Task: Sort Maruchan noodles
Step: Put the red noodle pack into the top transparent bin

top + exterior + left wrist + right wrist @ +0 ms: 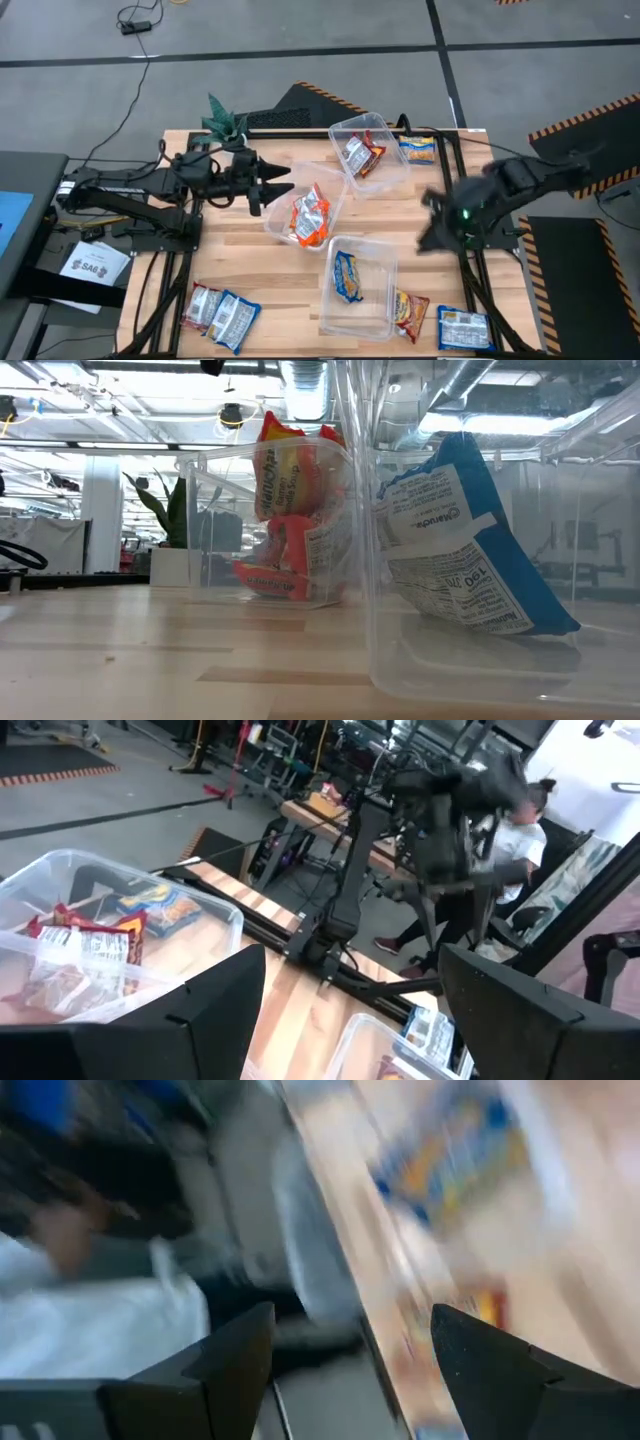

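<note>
Next, my right gripper moves to the middle of the red-and-yellow packet (pixel 410 314) (pixel 455 1322) that lies between the near tub and the blue packet, and closes there.
Three clear tubs stand on the table. The far tub (pixel 385 140) holds red packets (pixel 360 155). The middle tub (pixel 335 205) holds orange packets (pixel 308 217) (pixel 285 510). The near tub (pixel 365 300) holds a blue packet (pixel 347 277) (pixel 470 550) that leans on its wall. Loose packets lie flat on the table: a red/silver and a blue/silver one near left, a blue-and-yellow one (pixel 418 150) far right, and an orange (pixel 410 310) and a blue one (pixel 465 328) near right. My left gripper (pixel 280 185) (pixel 350 1010) is open and empty, left of the middle tub. My right gripper (pixel 430 220) (pixel 350 1370) is open, empty and blurred, right of the tubs.
A green plant (pixel 225 122) stands at the far left corner. Black frame rails (pixel 470 270) run along the table's right side. Bare wood (pixel 240 260) lies between the left arm and the near-left packets. A person in a white top (pixel 520 830) is beyond the table.
</note>
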Controlling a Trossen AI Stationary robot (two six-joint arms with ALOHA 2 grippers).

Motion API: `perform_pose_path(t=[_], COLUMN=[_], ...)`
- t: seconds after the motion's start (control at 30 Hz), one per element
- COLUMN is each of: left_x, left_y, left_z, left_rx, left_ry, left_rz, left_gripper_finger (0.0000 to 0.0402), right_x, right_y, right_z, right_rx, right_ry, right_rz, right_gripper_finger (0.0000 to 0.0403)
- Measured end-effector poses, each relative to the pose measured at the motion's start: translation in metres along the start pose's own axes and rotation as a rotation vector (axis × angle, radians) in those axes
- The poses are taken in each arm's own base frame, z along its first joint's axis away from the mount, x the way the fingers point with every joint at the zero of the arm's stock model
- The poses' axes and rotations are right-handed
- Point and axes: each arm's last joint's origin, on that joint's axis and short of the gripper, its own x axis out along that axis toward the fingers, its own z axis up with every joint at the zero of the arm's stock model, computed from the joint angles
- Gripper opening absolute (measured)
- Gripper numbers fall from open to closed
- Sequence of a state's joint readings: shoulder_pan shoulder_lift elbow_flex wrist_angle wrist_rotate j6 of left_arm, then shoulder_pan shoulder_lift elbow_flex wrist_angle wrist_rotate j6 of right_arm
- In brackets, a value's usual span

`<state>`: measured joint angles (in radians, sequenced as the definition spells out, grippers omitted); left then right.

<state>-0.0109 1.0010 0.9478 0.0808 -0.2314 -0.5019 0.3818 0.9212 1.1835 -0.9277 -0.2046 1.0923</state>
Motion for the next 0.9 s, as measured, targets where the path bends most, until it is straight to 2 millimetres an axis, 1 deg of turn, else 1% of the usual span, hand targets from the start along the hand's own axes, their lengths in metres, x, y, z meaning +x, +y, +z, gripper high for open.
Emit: perform_pose_path(t=[0.1,0.2,0.33,0.43,0.57,0.7,0.8,0.9], left_x=[0.0,0.0,0.0,0.0,0.0,0.0,0.0,0.0], left_y=[0.0,0.0,0.0,0.0,0.001,0.001,0.001,0.001], left_z=[0.0,0.0,0.0,0.0,0.0,0.0,0.0,0.0], left_rx=[0.008,0.008,0.008,0.008,0.008,0.004,-0.012,-0.019], left_ry=[0.001,0.0,-0.002,-0.004,-0.006,-0.006,-0.007,-0.006], left_rz=[0.002,0.002,0.007,0.013,0.016,0.016,0.017,0.017], left_gripper_finger=[0.0284,0.0284,0.0284,0.0284,0.0284,0.0284,0.0284,0.0284], right_x=[0.014,0.035,0.069,0.098,0.137,0.172,0.192,0.206], right_y=[0.003,0.005,0.004,0.001,-0.004,-0.01,-0.017,-0.023], right_z=[-0.03,-0.062,-0.099,-0.117,-0.128,-0.129,-0.128,-0.128], right_rx=[0.023,0.016,-0.028,-0.082,-0.185,-0.285,-0.34,-0.375], right_ry=[0.129,0.178,0.166,0.128,0.138,0.156,0.17,0.182], right_rz=[-0.13,-0.219,-0.307,-0.372,-0.476,-0.531,-0.574,-0.603], right_gripper_finger=[0.0291,0.0291,0.0291,0.0291,0.0291,0.0291,0.0291,0.0291])
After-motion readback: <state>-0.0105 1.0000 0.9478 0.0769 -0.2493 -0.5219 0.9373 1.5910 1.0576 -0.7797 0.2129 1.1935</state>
